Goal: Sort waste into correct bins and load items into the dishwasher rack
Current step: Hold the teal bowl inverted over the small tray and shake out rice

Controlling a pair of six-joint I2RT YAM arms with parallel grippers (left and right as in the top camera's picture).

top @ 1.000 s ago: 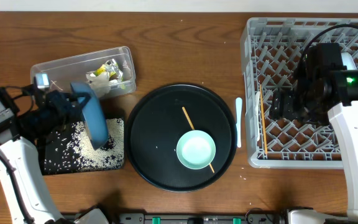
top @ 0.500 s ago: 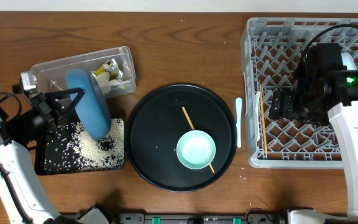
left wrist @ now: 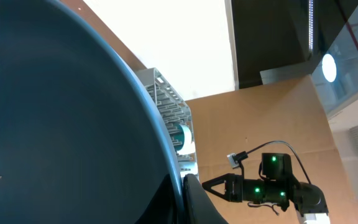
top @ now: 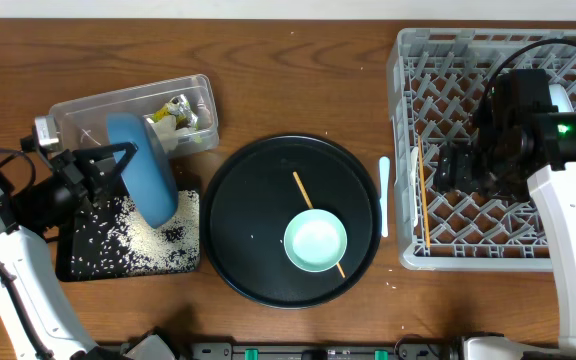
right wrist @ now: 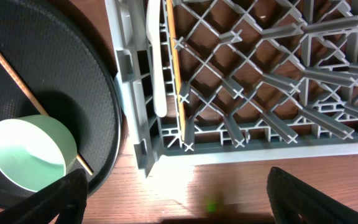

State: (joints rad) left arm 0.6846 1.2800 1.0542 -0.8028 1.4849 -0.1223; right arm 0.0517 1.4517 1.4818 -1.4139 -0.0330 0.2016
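Next, my left gripper sets the large dark blue bowl down on the round black tray (top: 272, 187), beside the pale green bowl.
My left gripper (top: 111, 160) is shut on the rim of the large dark blue bowl (top: 143, 182). It holds the bowl tipped on its side above the flat black tray (top: 71, 268), which is strewn with white rice grains (top: 138, 248). In the left wrist view the bowl (left wrist: 55, 124) fills the left half of the frame, with its rim between my fingers (left wrist: 182, 200). The clear tub (top: 118, 97) holds a yellow-green wrapper (top: 180, 108) and napkins (top: 158, 125). My right gripper (top: 458, 167) hangs open and empty over the grey rack (top: 448, 60), and shows open in the right wrist view (right wrist: 179, 202).
The round black tray (top: 258, 200) carries a pale green bowl (top: 316, 241) and a chopstick (top: 303, 190). A white spoon (top: 384, 195) lies on the table between that tray and the rack. Another chopstick (top: 423, 195) lies inside the rack's left edge.
The left arm drew back to the left and turned the blue bowl so its outer side faces up; it has moved only slightly in the last half second. The right arm has not moved.
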